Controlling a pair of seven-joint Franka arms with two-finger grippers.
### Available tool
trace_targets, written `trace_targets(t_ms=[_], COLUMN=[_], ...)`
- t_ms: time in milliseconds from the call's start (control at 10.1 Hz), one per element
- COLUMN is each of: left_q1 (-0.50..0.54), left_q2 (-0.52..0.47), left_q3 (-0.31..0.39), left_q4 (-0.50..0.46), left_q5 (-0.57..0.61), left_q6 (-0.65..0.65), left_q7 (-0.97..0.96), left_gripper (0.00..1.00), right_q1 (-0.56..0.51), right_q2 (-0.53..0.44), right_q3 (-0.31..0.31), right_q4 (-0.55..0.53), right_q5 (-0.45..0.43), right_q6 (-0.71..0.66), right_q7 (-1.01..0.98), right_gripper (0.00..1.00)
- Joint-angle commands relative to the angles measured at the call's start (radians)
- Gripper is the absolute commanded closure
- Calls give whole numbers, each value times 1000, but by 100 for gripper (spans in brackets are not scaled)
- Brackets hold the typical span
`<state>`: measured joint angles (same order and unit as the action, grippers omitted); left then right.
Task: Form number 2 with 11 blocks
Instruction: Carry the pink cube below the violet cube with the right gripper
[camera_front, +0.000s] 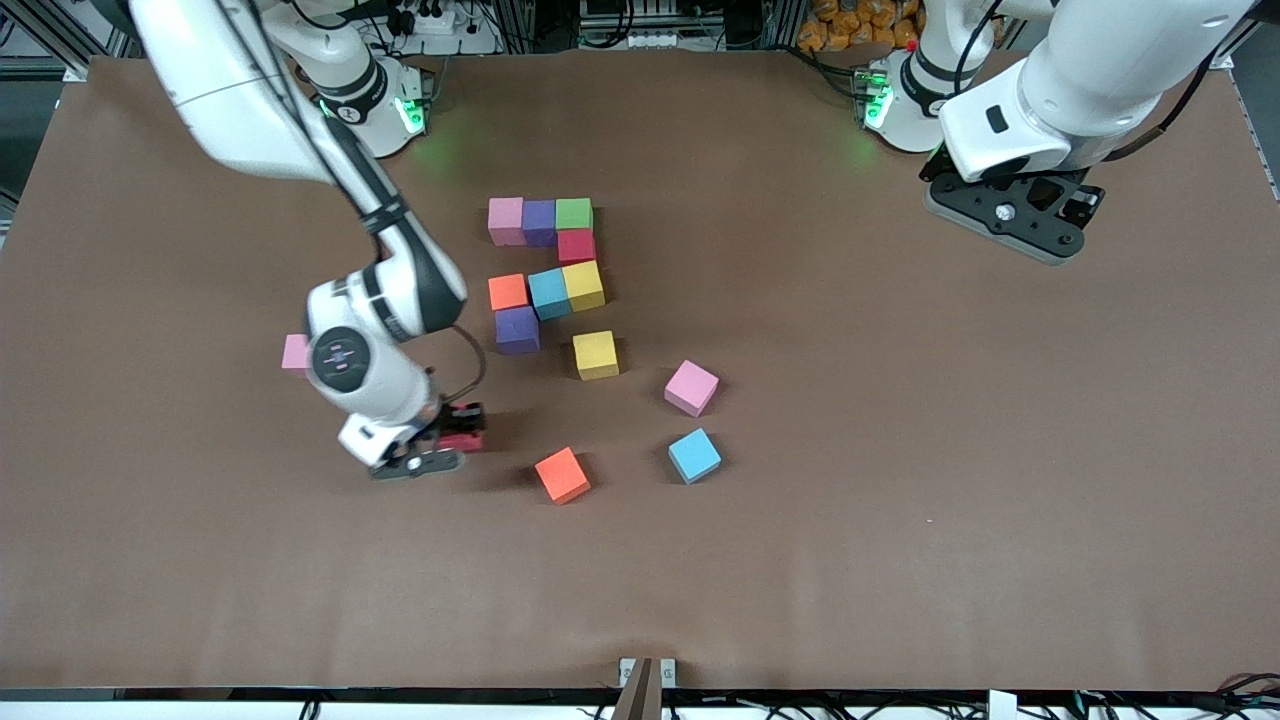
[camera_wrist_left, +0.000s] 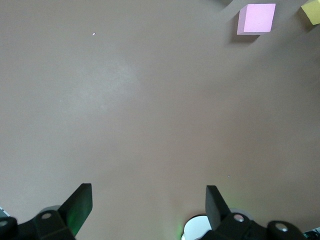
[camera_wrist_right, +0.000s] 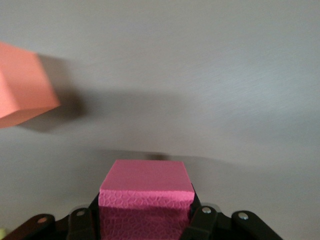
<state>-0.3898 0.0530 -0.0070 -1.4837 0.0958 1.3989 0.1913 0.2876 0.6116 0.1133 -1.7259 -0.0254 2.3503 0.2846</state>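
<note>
Next, my right gripper puts the red block down just below the purple block nearest the front camera (camera_front: 521, 371).
Eight blocks form a partial figure mid-table: a row of pink (camera_front: 506, 220), purple (camera_front: 539, 222) and green (camera_front: 574, 214), a red one (camera_front: 576, 245) below it, then yellow (camera_front: 583, 285), light blue (camera_front: 549, 293) and orange (camera_front: 508, 292), and a purple one (camera_front: 517, 329) nearest the front camera. My right gripper (camera_front: 462, 430) is above the table, shut on a red block (camera_wrist_right: 146, 200). Loose blocks lie nearby: yellow (camera_front: 596, 354), pink (camera_front: 691, 387), light blue (camera_front: 694, 455), orange (camera_front: 562, 474). My left gripper (camera_wrist_left: 149, 205) waits open, holding nothing, over bare table near its base.
Another pink block (camera_front: 295, 353) shows partly, with the right arm in front of it. The orange loose block (camera_wrist_right: 22, 85) lies close beside the held red one. The left wrist view shows the pink block (camera_wrist_left: 256, 18) and a yellow corner (camera_wrist_left: 311, 11). The brown table (camera_front: 900, 500) extends wide.
</note>
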Motion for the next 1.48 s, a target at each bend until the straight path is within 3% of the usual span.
trace_targets(t_ms=[0, 197, 493, 1380], left_q1=[6, 3, 3, 5], left_q2=[11, 10, 10, 10], left_q3=[-2, -4, -4, -4], left_q4=[29, 28, 28, 28], left_q5=[-10, -10, -10, -11], left_q6=[-20, -20, -20, -20], left_q7=[-6, -6, -6, -6], left_gripper=[0, 0, 0, 0], right_q1=[80, 128, 150, 157], right_q2=[-15, -47, -88, -92], right_q3=[-3, -3, -3, -3], right_q4=[-41, -102, -179, -214], right_q5=[21, 4, -88, -91], right_q6=[-8, -20, -31, 49], right_q7=[94, 129, 162, 186], right_gripper=[100, 100, 100, 100])
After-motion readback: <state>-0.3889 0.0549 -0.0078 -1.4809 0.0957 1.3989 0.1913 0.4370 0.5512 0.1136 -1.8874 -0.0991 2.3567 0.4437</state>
